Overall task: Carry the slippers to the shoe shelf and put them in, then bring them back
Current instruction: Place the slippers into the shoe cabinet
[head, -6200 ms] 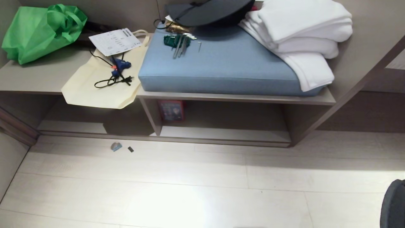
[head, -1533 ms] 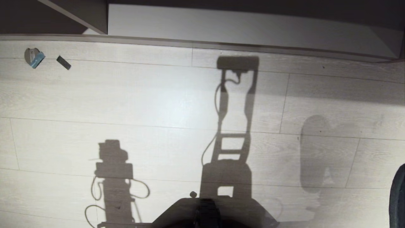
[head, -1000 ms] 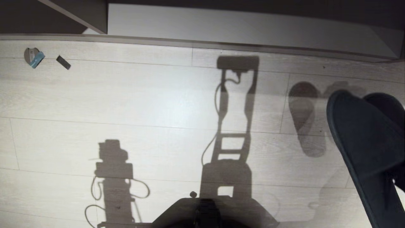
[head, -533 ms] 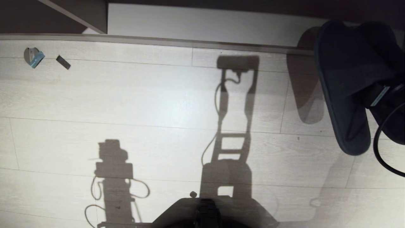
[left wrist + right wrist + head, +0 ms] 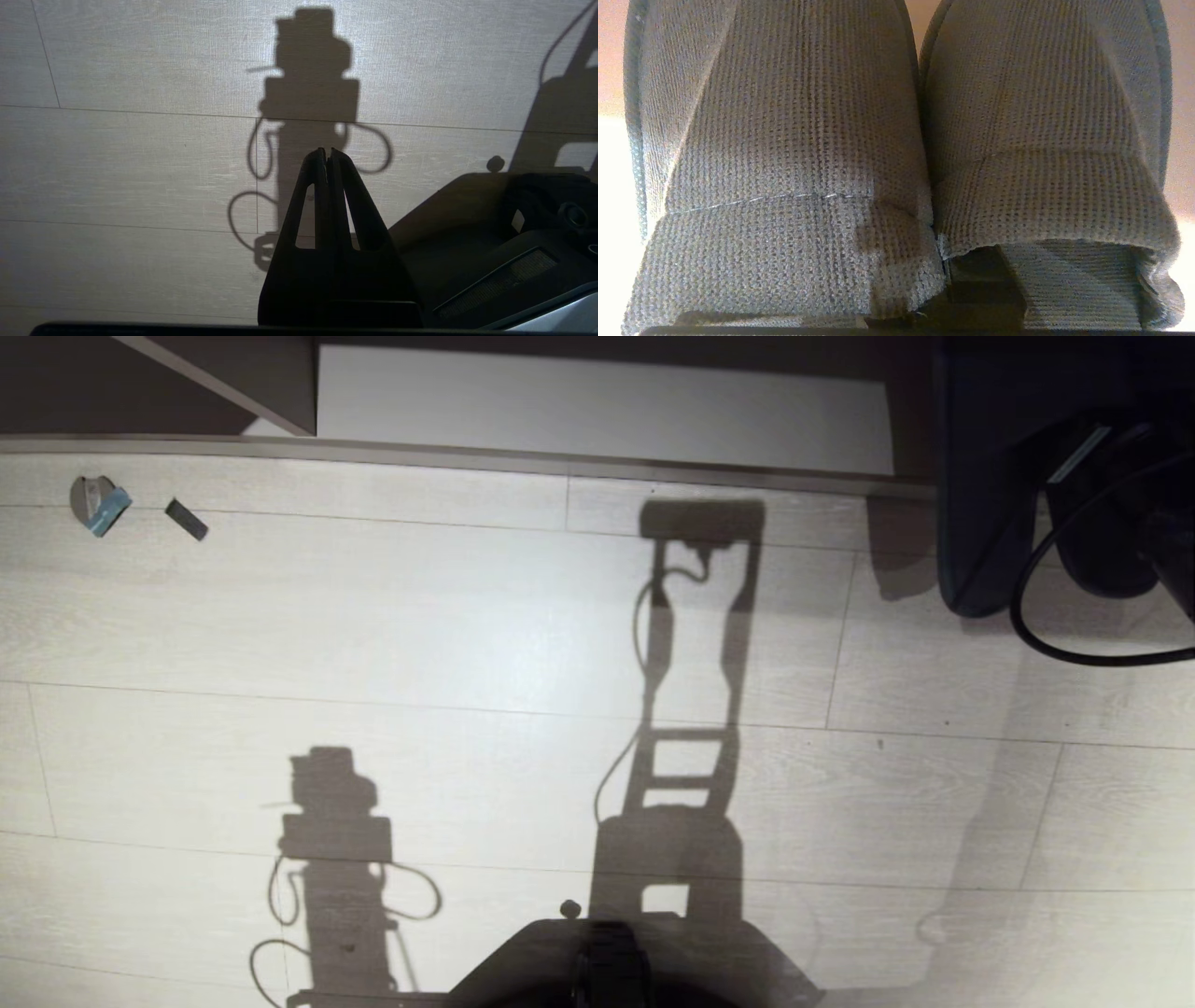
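Observation:
The slippers will go down on the shaded end of the shoe shelf's pale base board [image 5: 988, 409] from my right gripper.
The slippers [image 5: 980, 495] are a dark pair held side by side at the far right of the head view. Their toes reach over the right end of the shoe shelf's pale base board [image 5: 597, 406] and their heels hang over the floor. I cannot tell whether they rest on the board. In the right wrist view both slippers [image 5: 794, 140] fill the picture, with my right gripper [image 5: 943, 270] shut on their inner rims where they meet. An upright divider [image 5: 252, 378] of the shelf stands at the left. My left gripper [image 5: 327, 154] is shut and empty, parked low over the floor.
Two small scraps [image 5: 98, 504] lie on the pale plank floor near the shelf's left part. A black cable [image 5: 1055, 639] loops from my right arm. My own base [image 5: 607, 961] shows at the near edge, with arm shadows across the floor.
My right arm has swung the slippers from the near right forward to the shelf's right end. The left arm has kept still. Earlier the head view sank from the bench top to the floor.

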{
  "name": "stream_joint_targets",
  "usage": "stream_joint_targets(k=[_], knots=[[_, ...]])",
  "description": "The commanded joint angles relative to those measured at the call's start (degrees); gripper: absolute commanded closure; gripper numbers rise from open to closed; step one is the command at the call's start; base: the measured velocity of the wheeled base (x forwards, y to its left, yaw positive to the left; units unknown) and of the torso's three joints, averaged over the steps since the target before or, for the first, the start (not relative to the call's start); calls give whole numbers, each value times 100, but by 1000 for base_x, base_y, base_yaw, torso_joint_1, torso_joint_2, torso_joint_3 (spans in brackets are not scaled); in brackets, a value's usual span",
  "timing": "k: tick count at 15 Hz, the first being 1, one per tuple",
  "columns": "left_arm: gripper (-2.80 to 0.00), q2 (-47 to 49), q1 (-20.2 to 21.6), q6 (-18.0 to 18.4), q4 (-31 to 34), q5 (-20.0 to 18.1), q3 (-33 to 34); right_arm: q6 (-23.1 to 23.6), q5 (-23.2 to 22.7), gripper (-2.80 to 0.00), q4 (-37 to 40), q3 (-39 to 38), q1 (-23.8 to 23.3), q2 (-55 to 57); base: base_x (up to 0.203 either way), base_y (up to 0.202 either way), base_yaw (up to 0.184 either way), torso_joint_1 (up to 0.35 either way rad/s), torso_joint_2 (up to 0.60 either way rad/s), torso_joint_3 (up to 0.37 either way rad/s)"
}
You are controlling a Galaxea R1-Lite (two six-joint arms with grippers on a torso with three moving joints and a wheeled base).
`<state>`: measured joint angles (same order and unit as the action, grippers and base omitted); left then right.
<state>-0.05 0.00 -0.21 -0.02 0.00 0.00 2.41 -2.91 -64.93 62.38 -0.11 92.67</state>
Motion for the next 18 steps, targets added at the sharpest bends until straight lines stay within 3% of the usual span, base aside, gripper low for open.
stream_joint_targets(k=[1,3,8,13,18], knots=[[0,-4,0,-5,2,0,0,-26,-6,0,96,739,20,538,0,0,0,0,0,0],[0,5,0,-5,2,0,0,-74,84,0,172,1352,40,920,0,0,0,0,0,0],[0,-4,0,-5,-6,0,0,-442,1134,0,185,2419,71,1526,0,0,0,0,0,0],[0,-4,0,-5,2,0,0,-544,1126,0,377,3252,105,1948,0,0,0,0,0,0],[0,-4,0,-5,-6,0,0,-541,709,0,1116,4252,208,2221,0,0,0,0,0,0]])
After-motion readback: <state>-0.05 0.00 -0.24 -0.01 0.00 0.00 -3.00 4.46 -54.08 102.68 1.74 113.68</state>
